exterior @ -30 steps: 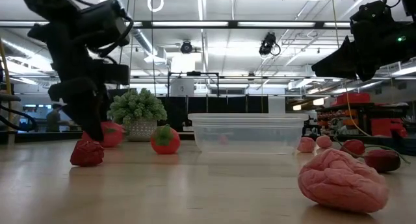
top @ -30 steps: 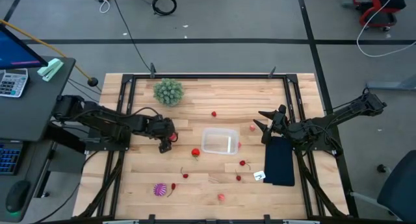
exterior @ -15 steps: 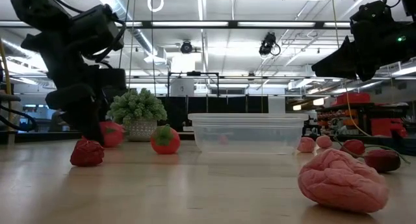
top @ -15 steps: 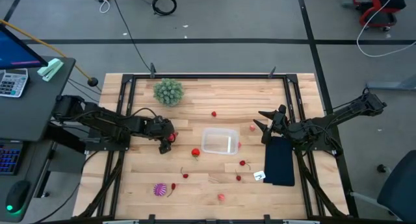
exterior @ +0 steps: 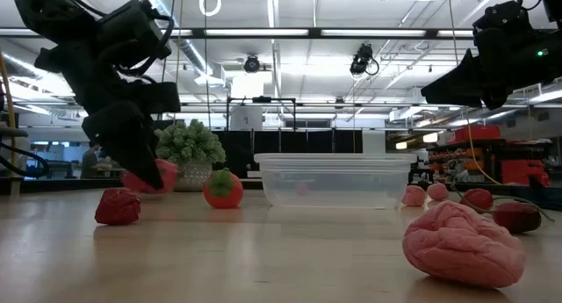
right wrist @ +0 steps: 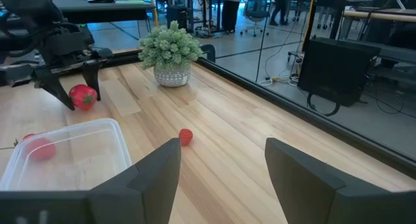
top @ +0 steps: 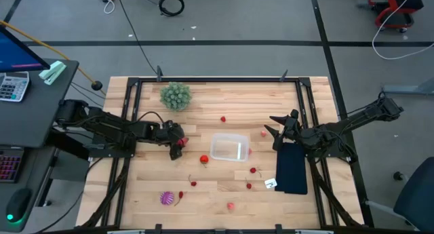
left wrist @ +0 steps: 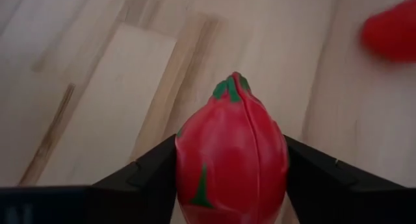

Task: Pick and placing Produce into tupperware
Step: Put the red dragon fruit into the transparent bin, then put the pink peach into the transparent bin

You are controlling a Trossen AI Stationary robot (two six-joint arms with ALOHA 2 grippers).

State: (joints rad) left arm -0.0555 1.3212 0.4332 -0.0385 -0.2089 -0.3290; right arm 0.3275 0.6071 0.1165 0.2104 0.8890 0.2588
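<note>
Next, I close my right gripper on the sides of the pink piece (top: 263,133) nearest its open fingers, closer to my right arm's base than the other pink piece that is beside the clear tupperware.
My left gripper (top: 178,146) is shut on a red produce piece with green streaks (left wrist: 231,159), left of the clear tupperware (top: 228,147) that stands mid-table. The low view shows the held piece (exterior: 154,176) under that gripper (exterior: 140,162). My right gripper (top: 272,125) hangs open and still just right of the tub, holding nothing. Other produce lies loose on the wood: a tomato (top: 204,159), a small red piece (top: 223,119), a pink one (top: 264,133) and a spiky purple one (top: 166,197). My left gripper pinches the red piece by its two wide flanks (left wrist: 188,169) between both fingers (left wrist: 153,178). The fingers slant down at it from the table's left side. Its green tip (left wrist: 231,87) points away from the gripper. Whether its underside rests on the table I cannot tell.
A bushy green plant in a pot (top: 175,95) stands at the far left. A flat dark pad (top: 293,167) lies under the right arm. A lumpy pink piece (exterior: 461,246) and dark red pieces (top: 253,171) lie near the front. A dark frame (top: 217,79) rims the table.
My left gripper has closed on the red piece, staying in nearly the same spot.
</note>
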